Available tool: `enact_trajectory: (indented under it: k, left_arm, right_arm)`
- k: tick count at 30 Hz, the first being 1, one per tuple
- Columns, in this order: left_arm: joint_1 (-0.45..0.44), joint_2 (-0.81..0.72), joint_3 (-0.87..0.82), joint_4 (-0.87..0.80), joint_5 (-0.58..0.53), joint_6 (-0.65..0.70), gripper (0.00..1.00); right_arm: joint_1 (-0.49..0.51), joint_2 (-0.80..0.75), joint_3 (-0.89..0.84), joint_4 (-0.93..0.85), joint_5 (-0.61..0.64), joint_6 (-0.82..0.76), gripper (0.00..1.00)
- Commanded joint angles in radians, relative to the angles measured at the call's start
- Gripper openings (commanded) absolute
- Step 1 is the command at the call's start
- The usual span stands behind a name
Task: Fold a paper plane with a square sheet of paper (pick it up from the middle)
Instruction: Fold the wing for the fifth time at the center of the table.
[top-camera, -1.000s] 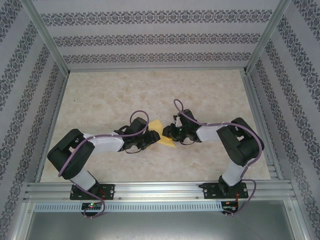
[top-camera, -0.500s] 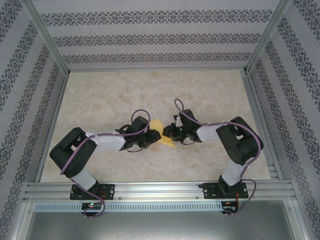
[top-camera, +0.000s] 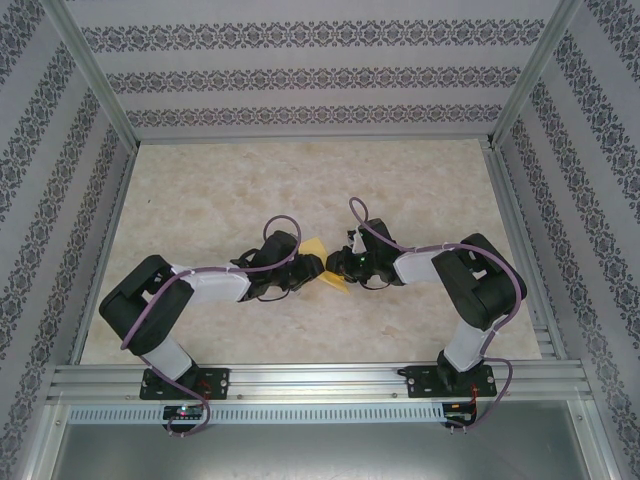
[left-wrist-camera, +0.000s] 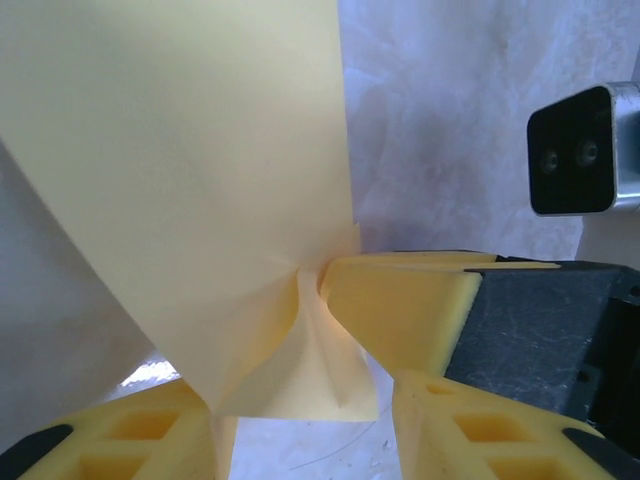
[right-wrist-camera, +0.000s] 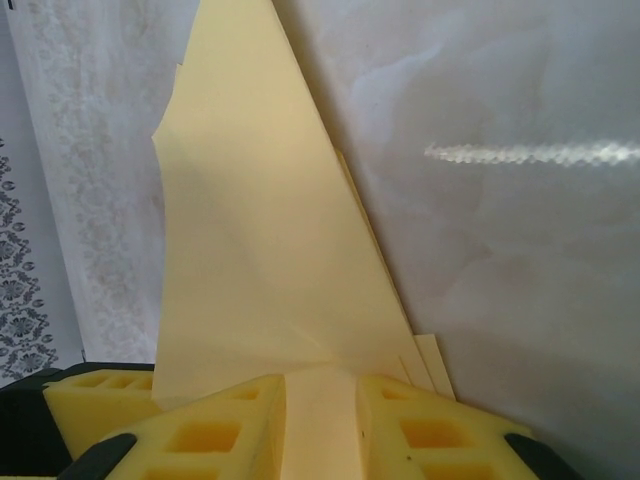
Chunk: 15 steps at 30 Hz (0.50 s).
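Observation:
The paper puckers at my right gripper's pinch, so my right gripper should open and back off, then take the paper's edge (left-wrist-camera: 353, 230) while my left gripper steadies it.
The yellow paper (top-camera: 317, 246), folded to a pointed, creased triangle, hangs between the two arms at mid-table. My right gripper (right-wrist-camera: 320, 400) is shut on its lower edge, and a strip of the paper (right-wrist-camera: 270, 250) shows between the pads. In the left wrist view the paper (left-wrist-camera: 190, 170) rises large at upper left, and a right gripper finger (left-wrist-camera: 400, 310) pinches it at a puckered crease. My left gripper (left-wrist-camera: 305, 420) is open, its yellow fingers (left-wrist-camera: 470, 420) either side of the paper's lower flap. From above, the left gripper (top-camera: 311, 268) and right gripper (top-camera: 334, 265) nearly touch.
The beige mottled tabletop (top-camera: 300, 180) lies under both arms, fenced by aluminium rails (top-camera: 320, 378) in front and patterned walls (top-camera: 300, 75) around. The right wrist camera block (left-wrist-camera: 585, 150) sits close at the upper right of the left wrist view.
My left gripper has edged right towards the right gripper, closing the gap around the paper. The right arm holds almost still.

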<state>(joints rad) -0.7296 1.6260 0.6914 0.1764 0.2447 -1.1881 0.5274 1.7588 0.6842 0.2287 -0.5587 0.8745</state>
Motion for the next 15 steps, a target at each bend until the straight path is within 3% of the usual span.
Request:
enact_trajectory:
  k: [1,15]
  left_arm:
    - [-0.016,-0.029,-0.031,0.073,-0.039,-0.027,0.45]
    - [-0.021,0.021,-0.045,0.168,-0.039,-0.080,0.35]
  right_arm:
    - [-0.010,0.047,-0.039,-0.056,0.056,-0.006,0.26]
    - [-0.009,-0.003,-0.070,0.085,0.002,0.037,0.31]
